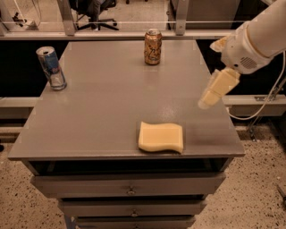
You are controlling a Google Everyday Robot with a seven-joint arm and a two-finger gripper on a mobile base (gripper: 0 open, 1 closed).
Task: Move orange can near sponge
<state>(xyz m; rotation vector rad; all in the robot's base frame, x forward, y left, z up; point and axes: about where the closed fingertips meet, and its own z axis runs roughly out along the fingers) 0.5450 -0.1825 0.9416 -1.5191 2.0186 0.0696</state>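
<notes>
The upper half (154, 42) of the orange can's body, just below the silver top, is the next place my gripper will go to and close on.
The orange can (153, 46) stands upright at the far middle of the grey table (103, 103). It has an orange-gold body and a silver top. The sponge (161, 137) lies flat near the table's front edge, right of centre. It is pale yellow with wavy edges. My gripper (214, 91) hangs from the white arm (254, 40) above the table's right edge. It is well to the right of the can, and behind and to the right of the sponge. It holds nothing that I can see.
A slim blue and silver can (51, 68) stands upright near the table's far left edge. Drawers (129, 185) run under the table top. A rail (134, 33) and an office chair (96, 11) lie behind the table. A cable (261, 107) hangs at the right.
</notes>
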